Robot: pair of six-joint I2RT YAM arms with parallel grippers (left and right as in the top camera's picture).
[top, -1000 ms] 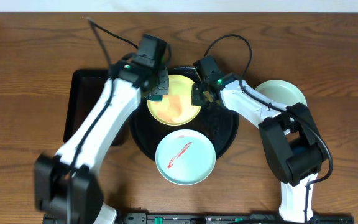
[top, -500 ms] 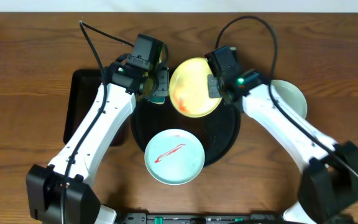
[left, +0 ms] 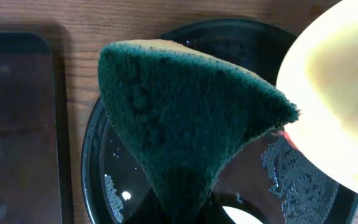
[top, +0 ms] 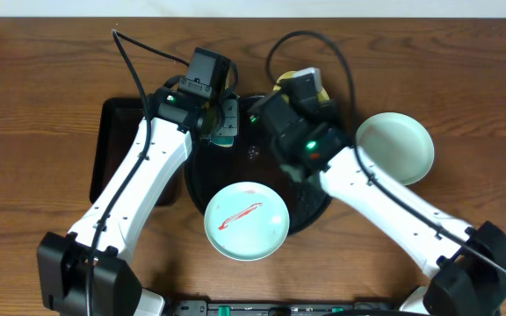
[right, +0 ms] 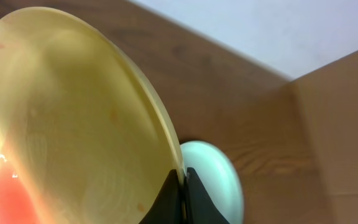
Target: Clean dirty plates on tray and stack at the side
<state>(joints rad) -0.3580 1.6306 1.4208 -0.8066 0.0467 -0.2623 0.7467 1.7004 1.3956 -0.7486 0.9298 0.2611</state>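
Next, I let go of the yellow plate, tilted up above the black tray's back, with my right gripper on top of the pale plate on the wooden table [top: 393, 147] [right: 212, 184].
My right gripper [right: 184, 186] is shut on the rim of the yellow plate [right: 73, 124], held tilted up on edge above the back of the round black tray [top: 198, 189]. A red smear [right: 5, 193] shows low on the plate's face. In the overhead view only a sliver of that plate [top: 321, 88] shows behind the right wrist. My left gripper [left: 185, 214] is shut on a green sponge [left: 185, 118], just left of the yellow plate [left: 334, 93] and apart from it. A pale blue plate [top: 246, 221] with a red streak lies over the tray's front rim.
A pale plate [top: 395, 147] without a streak lies on the wooden table to the right of the tray. A rectangular black tray [top: 117, 149] sits at the left. The round tray's floor [left: 110, 180] is wet with foam patches.
The right arm has lifted the yellow plate off the tray and tipped it up on edge. The blue plate has slid towards the tray's front left. The left arm pulled back slightly with the sponge.
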